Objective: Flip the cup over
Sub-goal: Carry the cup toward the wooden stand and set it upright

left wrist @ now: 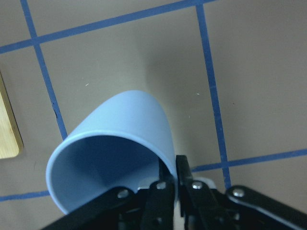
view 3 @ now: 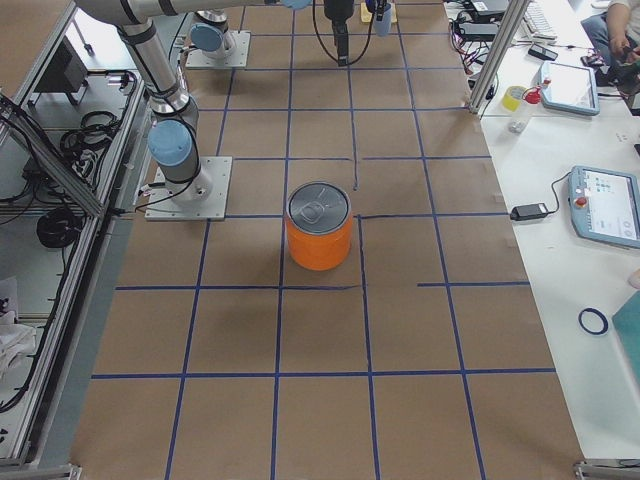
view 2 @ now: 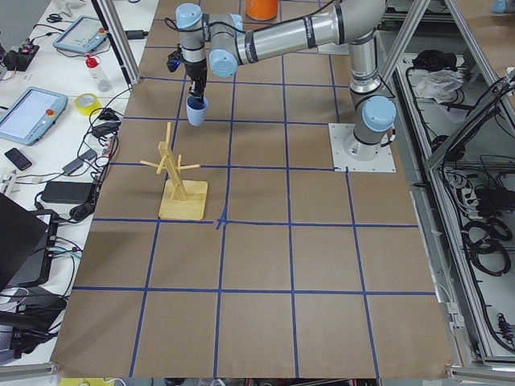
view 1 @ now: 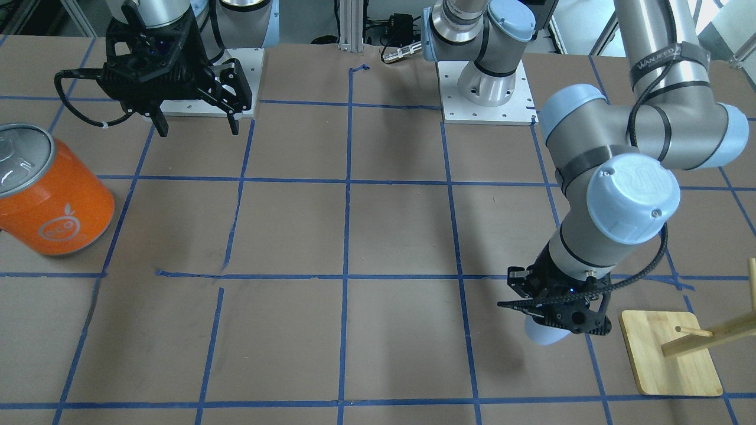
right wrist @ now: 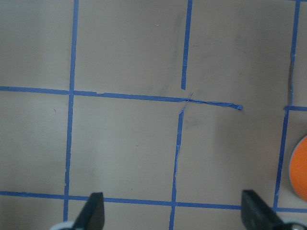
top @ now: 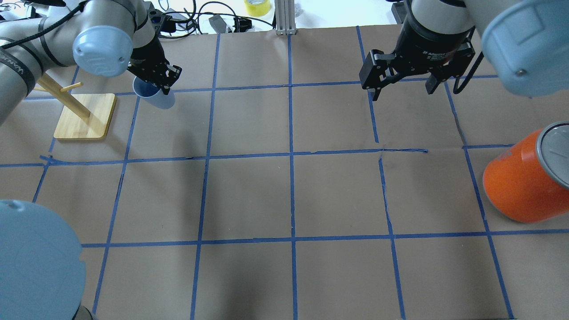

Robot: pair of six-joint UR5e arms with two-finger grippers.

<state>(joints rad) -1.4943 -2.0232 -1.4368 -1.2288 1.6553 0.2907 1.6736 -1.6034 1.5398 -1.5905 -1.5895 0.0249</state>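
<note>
The robot's left gripper will release the pale blue cup inside the blue tape square [view 1: 537, 345] [left wrist: 132, 86] next to the wooden peg stand. The cup now hangs upright above the table.
The pale blue cup [top: 156, 96] hangs from my left gripper [top: 161, 84], which is shut on its rim, above the far left of the table. The cup is upright, its open mouth towards the wrist camera [left wrist: 115, 158]. It also shows in the front view [view 1: 546, 333] under the left gripper [view 1: 552, 310] and in the left side view [view 2: 195, 110]. My right gripper [top: 402, 86] is open and empty, high over the far right of the table; its fingertips [right wrist: 93, 211] frame bare paper in the right wrist view.
A large orange can [top: 524, 180] with a silver top stands at the right edge. A wooden peg stand [top: 84, 115] stands just left of the cup. Blue tape lines grid the brown paper table [top: 289, 200].
</note>
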